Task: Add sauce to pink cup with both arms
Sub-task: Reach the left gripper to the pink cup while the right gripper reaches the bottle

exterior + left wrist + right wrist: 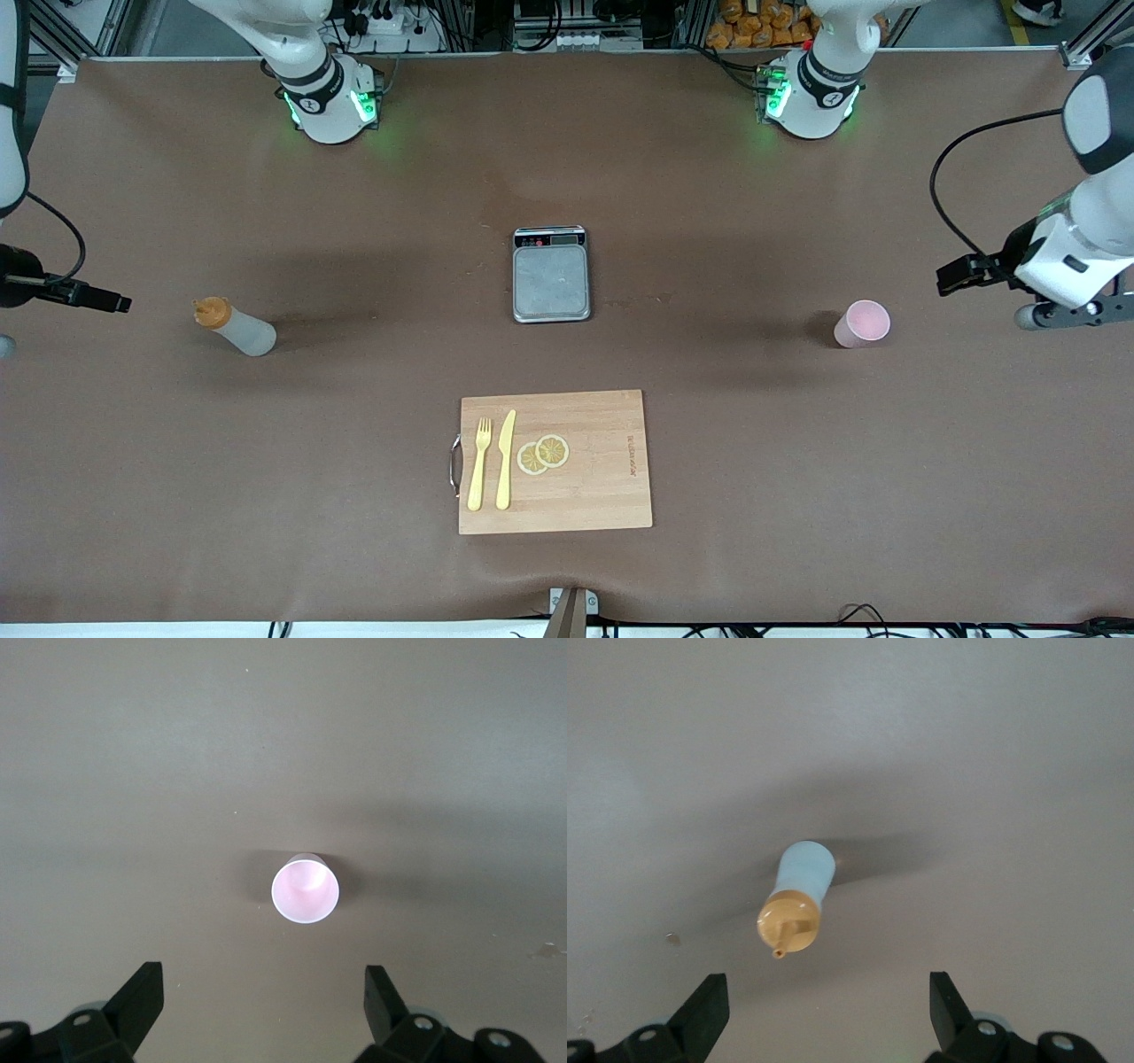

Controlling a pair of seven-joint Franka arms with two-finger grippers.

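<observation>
The robot's left gripper will next move to the pink cup and grab the cup's rim [889, 315] [274, 902] on the side farthest from the grey kitchen scale.
The sauce bottle [235, 326], whitish with an orange nozzle cap, stands upright toward the right arm's end of the table. It also shows in the right wrist view [799, 899]. My right gripper [828, 997] hangs high over the table beside the bottle, open and empty. The pink cup [862, 323] stands upright and empty toward the left arm's end. It also shows in the left wrist view [305, 890]. My left gripper [264, 992] hangs high over the table beside the cup, open and empty.
A grey kitchen scale [551, 273] sits mid-table. Nearer the front camera lies a wooden cutting board [611, 496] with a yellow fork [479, 462], a yellow knife [506, 458] and two lemon slices [543, 454].
</observation>
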